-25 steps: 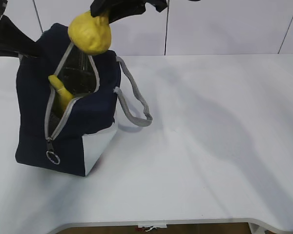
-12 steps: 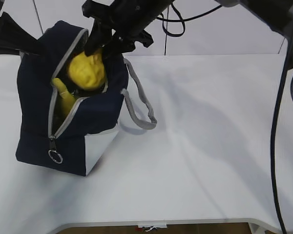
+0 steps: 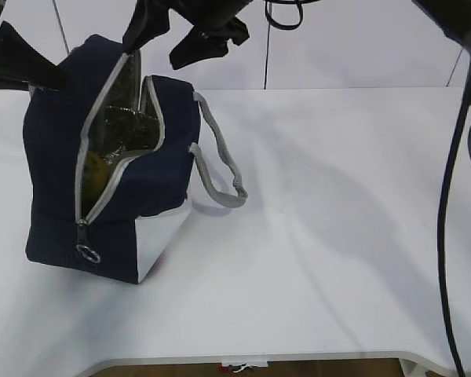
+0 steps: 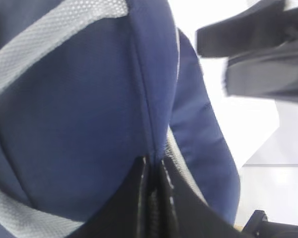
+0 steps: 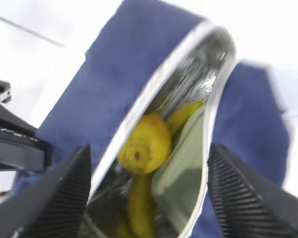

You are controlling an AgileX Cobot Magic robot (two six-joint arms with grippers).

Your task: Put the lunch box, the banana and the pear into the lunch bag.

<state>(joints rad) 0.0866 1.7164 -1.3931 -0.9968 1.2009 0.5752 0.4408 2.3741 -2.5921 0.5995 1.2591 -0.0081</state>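
Observation:
The navy lunch bag sits crooked, far from the table's middle; my right gripper will grip its free flap [image 3: 173,94] to help my left gripper move it there.
The navy lunch bag [image 3: 141,181] stands at the table's left with its zipper open. Looking down into it in the right wrist view, the yellow pear [image 5: 141,141] lies on top of the banana [image 5: 139,203], next to the pale green lid of the lunch box [image 5: 181,171]. My right gripper [image 3: 177,35] hangs open just above the bag's mouth, nothing between its fingers [image 5: 57,196]. My left gripper [image 4: 153,161] is shut on the bag's blue fabric [image 4: 89,114] at a seam by the top edge, and reaches in from the far left [image 3: 55,77].
The bag's grey handle [image 3: 220,169] loops out to the right on the white table [image 3: 337,220]. The zipper's ring pull [image 3: 86,253] hangs at the bag's near end. A black cable [image 3: 447,196] runs down the right side.
My right gripper lowered the pear into the bag, opened and let it go. The pear now lies inside and the gripper has lifted slightly. The left gripper kept its hold.

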